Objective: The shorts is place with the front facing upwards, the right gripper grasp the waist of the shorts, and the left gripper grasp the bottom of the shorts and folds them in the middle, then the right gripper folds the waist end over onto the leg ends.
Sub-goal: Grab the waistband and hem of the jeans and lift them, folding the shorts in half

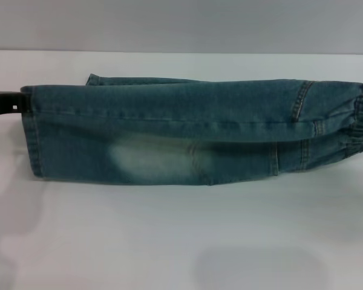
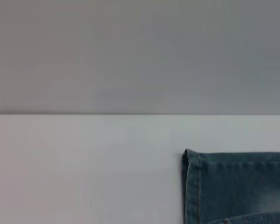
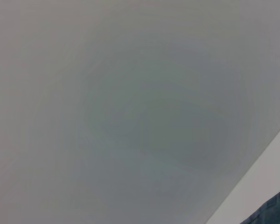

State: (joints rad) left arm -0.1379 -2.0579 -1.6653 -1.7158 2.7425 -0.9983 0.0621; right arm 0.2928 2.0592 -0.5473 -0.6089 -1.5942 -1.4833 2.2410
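Observation:
Next, I let go of the hem corner on the shorts' raised leg with my left gripper.
The shorts (image 1: 187, 130) lie on the white table (image 1: 169, 241), folded lengthwise into one long band. A pale faded patch (image 1: 151, 160) shows on the near leg. The gathered waist (image 1: 360, 118) is at the right and the bottom of the shorts (image 1: 31, 133), the straight stitched leg ends, is at the left. My left gripper (image 1: 6, 103) shows as a black bar at the left edge, holding up the far corner of the near leg's hem. The left wrist view shows the far leg's hem corner (image 2: 191, 163) flat on the table. My right gripper is out of view; its wrist view catches only a denim corner (image 3: 273, 212).
A grey wall (image 1: 181, 24) runs behind the table's far edge. A second denim layer edge (image 1: 127, 80) sticks out behind the band. Bare white tabletop lies in front of the shorts.

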